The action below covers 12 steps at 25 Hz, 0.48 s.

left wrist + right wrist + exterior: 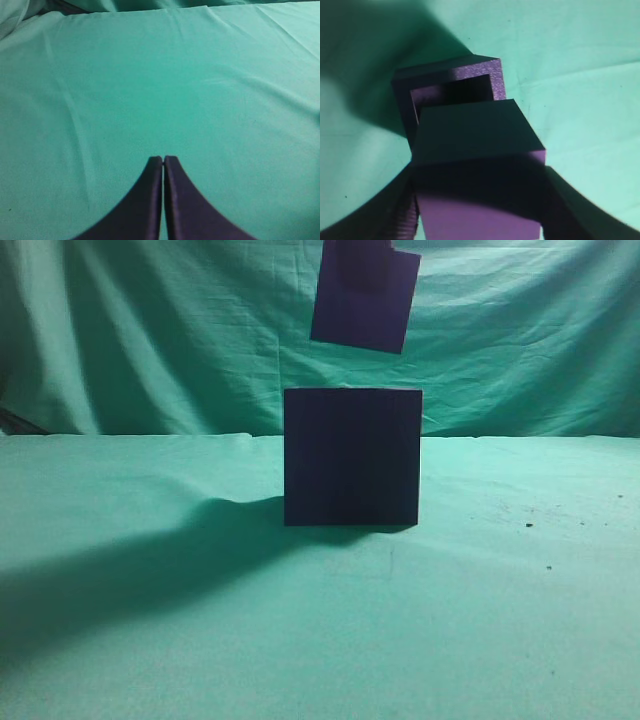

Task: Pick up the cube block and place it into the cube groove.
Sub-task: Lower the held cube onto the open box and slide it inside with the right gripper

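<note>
The robot's right gripper needs to release the purple cube block inside the square groove atop the large dark navy box [352, 392] [457, 118].
The purple cube block [365, 295] hangs tilted in the air just above the large dark navy box [352, 457] in the exterior view. In the right wrist view my right gripper [480, 200] is shut on the cube block [477, 132], a finger on each side. Below and just beyond the block, the box [497, 75] shows its top with the square cube groove [465, 90] open; the block covers the groove's near part. My left gripper [163, 159] is shut and empty over bare green cloth, away from both objects.
Green cloth covers the table [150, 640] and hangs as a backdrop [150, 330]. A broad arm shadow [120, 570] lies across the left of the table. A few small dark specks [529, 525] sit on the cloth at the right.
</note>
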Available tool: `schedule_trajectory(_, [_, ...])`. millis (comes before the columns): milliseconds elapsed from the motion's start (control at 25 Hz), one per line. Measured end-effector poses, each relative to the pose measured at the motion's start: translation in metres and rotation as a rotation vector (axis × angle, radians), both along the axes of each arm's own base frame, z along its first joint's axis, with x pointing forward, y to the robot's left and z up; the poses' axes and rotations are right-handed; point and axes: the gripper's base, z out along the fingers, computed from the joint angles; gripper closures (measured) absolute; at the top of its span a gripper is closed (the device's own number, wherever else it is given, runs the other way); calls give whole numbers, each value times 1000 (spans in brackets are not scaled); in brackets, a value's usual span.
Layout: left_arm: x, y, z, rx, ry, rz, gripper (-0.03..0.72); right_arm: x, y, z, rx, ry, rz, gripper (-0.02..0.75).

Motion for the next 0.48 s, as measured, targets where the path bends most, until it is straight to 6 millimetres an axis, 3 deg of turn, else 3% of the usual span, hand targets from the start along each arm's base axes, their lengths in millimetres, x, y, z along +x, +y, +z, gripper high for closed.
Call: schedule_trajectory(480, [0,0,0,0,0,0,688,6,9,-23,-38,49,69,303])
